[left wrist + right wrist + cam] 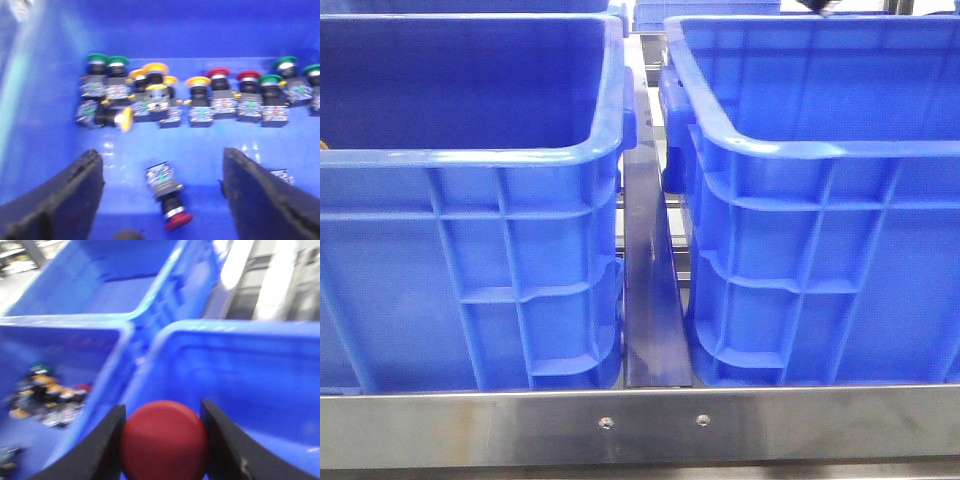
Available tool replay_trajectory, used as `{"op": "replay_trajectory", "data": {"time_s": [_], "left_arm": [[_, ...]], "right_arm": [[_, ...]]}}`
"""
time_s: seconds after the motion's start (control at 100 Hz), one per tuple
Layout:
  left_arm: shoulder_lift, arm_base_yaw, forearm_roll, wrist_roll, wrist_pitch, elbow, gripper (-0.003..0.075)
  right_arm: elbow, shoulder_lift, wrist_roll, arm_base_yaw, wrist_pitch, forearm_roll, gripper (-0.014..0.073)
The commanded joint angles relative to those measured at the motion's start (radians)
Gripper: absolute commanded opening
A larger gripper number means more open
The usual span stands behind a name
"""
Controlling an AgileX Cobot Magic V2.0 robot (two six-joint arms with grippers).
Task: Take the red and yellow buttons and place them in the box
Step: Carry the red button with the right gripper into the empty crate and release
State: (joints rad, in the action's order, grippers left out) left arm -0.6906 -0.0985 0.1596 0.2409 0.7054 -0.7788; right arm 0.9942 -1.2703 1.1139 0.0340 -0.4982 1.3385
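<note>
Next, I release the red button with my right gripper on the blue box's bare bottom, close to the box's far side (pixel 836 137).
In the left wrist view my left gripper (pixel 161 157) is open high above the floor of a blue crate. A red button (pixel 170 200) lies on its side below the fingers, touching neither. Behind it stands a row of buttons: yellow ones (pixel 198 82), red ones (pixel 218 73) and green ones. In the right wrist view my right gripper (pixel 162 411) is shut on the dark red cap of a button (pixel 164 445), held over the blue box (pixel 240 370) just inside its rim. Neither gripper shows clearly in the front view, where the box (pixel 800 150) stands on the right.
A second blue crate (pixel 470 160) stands on the left and holds the pile of buttons (pixel 50 395). A narrow gap with a dark rail (pixel 650 300) runs between the crates. A steel edge (pixel 650 425) crosses the front. A further crate (pixel 125 285) stands behind.
</note>
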Motion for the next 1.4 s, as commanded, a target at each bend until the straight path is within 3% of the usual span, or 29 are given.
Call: {"op": "replay_trajectory", "data": {"time_s": [0.0, 0.24, 0.47, 1.01, 1.39], "left_arm": [[0.055, 0.012, 0.009, 0.009, -0.091, 0.003, 0.0365], [0.124, 0.012, 0.010, 0.009, -0.091, 0.018, -0.0018], [0.124, 0.012, 0.010, 0.009, -0.089, 0.018, -0.0019], [0.124, 0.012, 0.010, 0.009, -0.089, 0.018, -0.0019], [0.124, 0.012, 0.010, 0.009, -0.089, 0.018, -0.0019]], "right_arm": [[0.035, 0.014, 0.067, -0.003, 0.093, 0.030, 0.0205], [0.035, -0.092, 0.231, 0.035, 0.313, 0.031, 0.0205], [0.037, -0.226, 0.272, 0.063, 0.461, 0.031, 0.0205], [0.175, -0.426, 0.272, 0.090, 0.470, 0.032, 0.0205], [0.185, -0.524, 0.272, 0.091, 0.477, 0.032, 0.0205]]}}
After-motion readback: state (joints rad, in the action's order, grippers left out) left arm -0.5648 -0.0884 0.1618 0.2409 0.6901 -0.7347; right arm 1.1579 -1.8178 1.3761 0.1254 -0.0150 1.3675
